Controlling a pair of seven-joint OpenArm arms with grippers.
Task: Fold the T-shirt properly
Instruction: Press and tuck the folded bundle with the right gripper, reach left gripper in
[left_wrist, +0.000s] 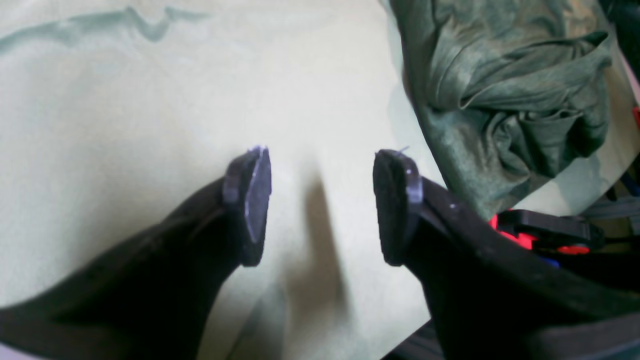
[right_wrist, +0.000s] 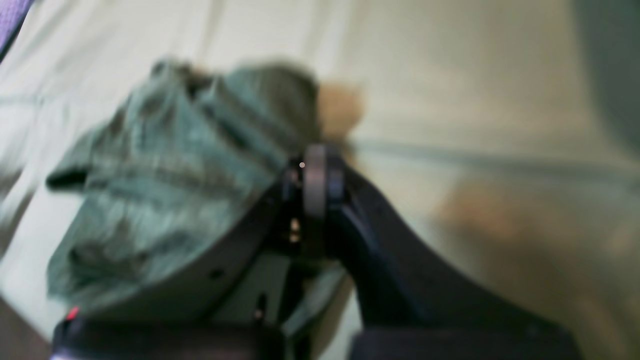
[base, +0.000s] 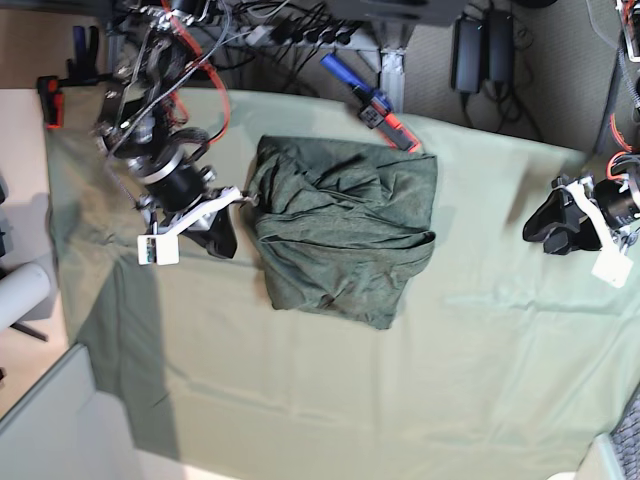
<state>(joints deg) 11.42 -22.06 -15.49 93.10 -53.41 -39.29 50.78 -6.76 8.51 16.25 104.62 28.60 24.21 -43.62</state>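
The robot's left gripper should next go to the T-shirt's corner (base: 432, 159) (left_wrist: 486, 211) beside the blue clamp at the table's back edge and close there.
The T-shirt (base: 345, 225) lies bunched and wrinkled in the middle of the pale table cloth (base: 480, 340). My right gripper (base: 238, 205) sits at the shirt's left edge. In the blurred right wrist view its fingers (right_wrist: 315, 180) are pressed together. The T-shirt (right_wrist: 170, 185) lies on the table below them. My left gripper (base: 560, 225) is far off at the right of the base view. In the left wrist view the left gripper (left_wrist: 322, 200) stands open over bare cloth with nothing between its fingers. There the T-shirt (left_wrist: 505, 100) lies apart at the upper right.
A red and black clamp (left_wrist: 545, 232) grips the table edge by the right arm. A blue clamp (base: 365, 92) and several cables sit along the back edge. A white roll (base: 22, 288) lies off the table's left side.
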